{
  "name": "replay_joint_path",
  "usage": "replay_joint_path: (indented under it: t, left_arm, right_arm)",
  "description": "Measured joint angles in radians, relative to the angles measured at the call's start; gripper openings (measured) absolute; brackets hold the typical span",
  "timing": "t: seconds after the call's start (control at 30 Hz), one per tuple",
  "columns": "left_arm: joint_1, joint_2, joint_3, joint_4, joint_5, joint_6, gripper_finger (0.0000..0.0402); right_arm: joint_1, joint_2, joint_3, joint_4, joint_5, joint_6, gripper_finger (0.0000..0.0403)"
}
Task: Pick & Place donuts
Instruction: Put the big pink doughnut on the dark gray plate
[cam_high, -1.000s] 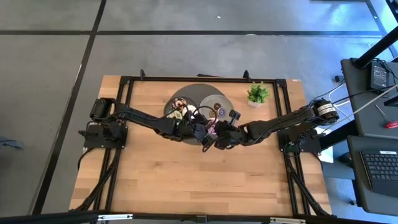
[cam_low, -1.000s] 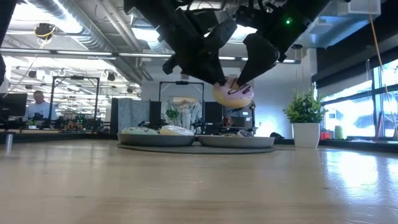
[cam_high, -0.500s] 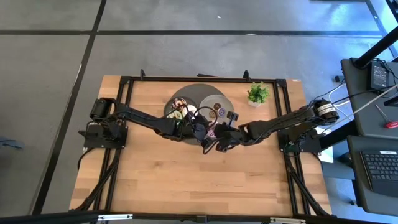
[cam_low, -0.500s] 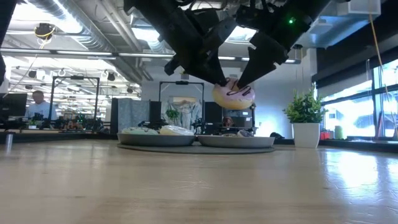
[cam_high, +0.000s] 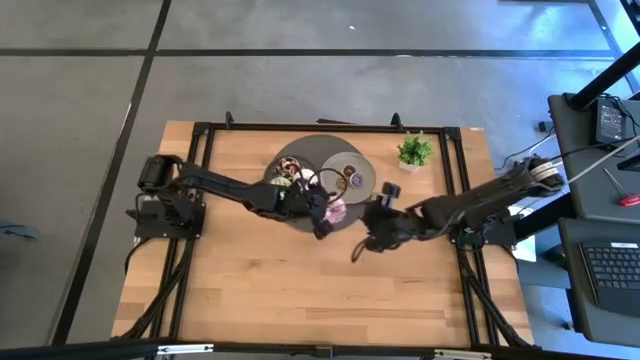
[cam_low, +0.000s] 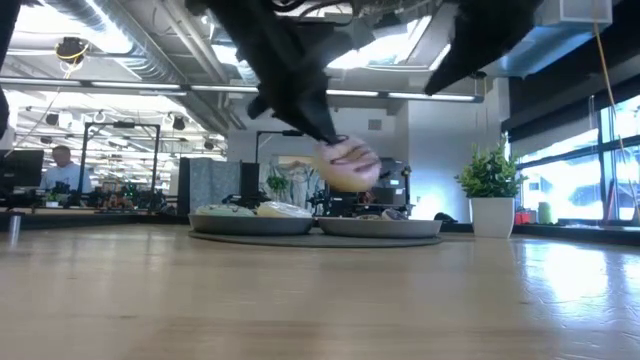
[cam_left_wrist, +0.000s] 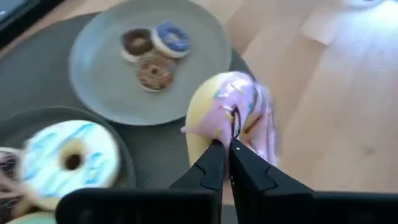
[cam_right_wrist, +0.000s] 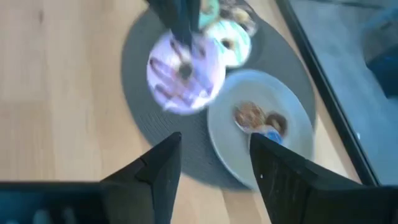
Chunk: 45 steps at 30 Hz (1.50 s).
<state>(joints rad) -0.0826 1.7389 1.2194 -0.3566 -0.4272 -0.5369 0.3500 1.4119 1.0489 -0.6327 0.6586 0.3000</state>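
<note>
I should release the pink-iced donut with my left gripper on top of the white-iced donut (cam_high: 301, 172) (cam_left_wrist: 69, 162), next to the chocolate one.
My left gripper (cam_high: 322, 216) is shut on the pink-iced donut (cam_left_wrist: 233, 109) over the near side of the dark round mat (cam_high: 305, 150); the low view shows the donut (cam_low: 345, 165) above the plates. My right gripper (cam_right_wrist: 214, 180) stands open and empty to the donut's right, its fingers apart (cam_high: 362, 240). Three tiny donuts (cam_left_wrist: 152, 53) lie on one grey plate (cam_left_wrist: 93, 74). A white-iced donut (cam_left_wrist: 68, 155) and a green-iced one (cam_right_wrist: 227, 37) lie on the other plate. My left gripper pinches the pink donut's rim (cam_left_wrist: 225, 138) between its two nearly closed fingers (cam_left_wrist: 211, 165). The fingers slant down from the table's left. The donut stands on edge beyond the fingertips, icing toward the table's right, lifted clear of the mat and plates.
A small potted plant (cam_high: 414, 150) stands at the back right, beside the mat. Black frame rails (cam_high: 200, 180) run along the table's left, right and far sides. Bare wood (cam_high: 300, 290) stretches over the near half of the table.
My right gripper has opened, let go of the pink donut and drawn back toward the table's right and near edges. The donut stays with my left gripper, which has carried it a little toward the table's left and slightly lower.
</note>
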Motion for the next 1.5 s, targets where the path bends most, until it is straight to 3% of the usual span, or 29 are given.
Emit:
replay_joint_path:
  t: [0.27,0.43,0.63,0.9,1.17,1.5]
  left_arm:
    - [0.108,-0.159,-0.001,-0.317,0.037,-0.016,0.0012]
    - [0.221,-0.267,-0.055,-0.341,0.145,0.011,0.0011]
    - [0.367,-0.339,-0.22,-0.179,0.326,0.026,0.0012]
    - [0.492,-0.333,-0.428,0.092,0.461,-0.007,0.0012]
    - [0.551,-0.334,-0.486,0.106,0.443,-0.035,0.0012]
    - [0.557,-0.334,-0.489,0.107,0.331,-0.049,0.0027]
  right_arm:
    - [0.065,-0.088,-0.049,-0.168,0.082,0.224,0.0196]
    - [0.068,-0.094,-0.118,-0.163,0.091,0.296,0.0196]
    - [0.068,-0.089,-0.176,-0.158,0.1,0.347,0.0196]
    - [0.067,-0.101,-0.204,-0.133,0.11,0.352,0.0196]
    - [0.065,-0.103,-0.203,-0.124,0.12,0.35,0.0196]
    - [0.065,-0.103,-0.203,-0.123,0.126,0.349,0.0196]
